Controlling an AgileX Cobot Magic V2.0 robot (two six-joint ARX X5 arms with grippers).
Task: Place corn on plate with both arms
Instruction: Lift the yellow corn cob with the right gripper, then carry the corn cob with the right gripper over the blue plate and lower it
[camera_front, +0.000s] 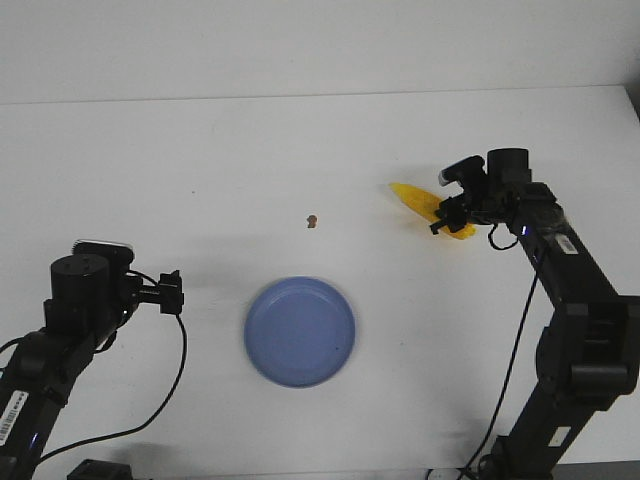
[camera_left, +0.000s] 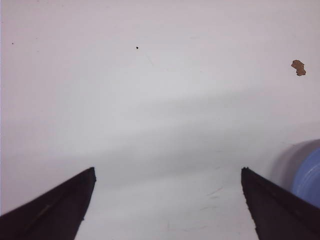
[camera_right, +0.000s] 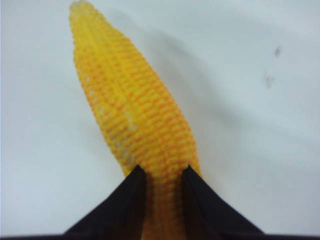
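Next, my right gripper lets go of the yellow corn across the middle of the periwinkle-blue plate (camera_front: 303, 338).
The yellow corn (camera_front: 420, 206) is at the right of the white table, its pale tip pointing left. My right gripper (camera_front: 447, 217) is shut on the corn's thick end; in the right wrist view the corn (camera_right: 130, 105) runs away from the gripper (camera_right: 161, 170), both black fingers pressed on its sides. The periwinkle-blue plate (camera_front: 299, 331) lies near the table's front middle, with nothing on it. My left gripper (camera_front: 172, 293) is open and empty, left of the plate; in the left wrist view (camera_left: 167, 172) its fingers stand wide apart over bare table, the plate's edge (camera_left: 310, 180) beside them.
A tiny brown speck (camera_front: 312, 220) lies on the table between the corn and the plate; it also shows in the left wrist view (camera_left: 298, 67). The table's far edge meets a pale wall (camera_front: 300, 45). Black cables hang from both arms.
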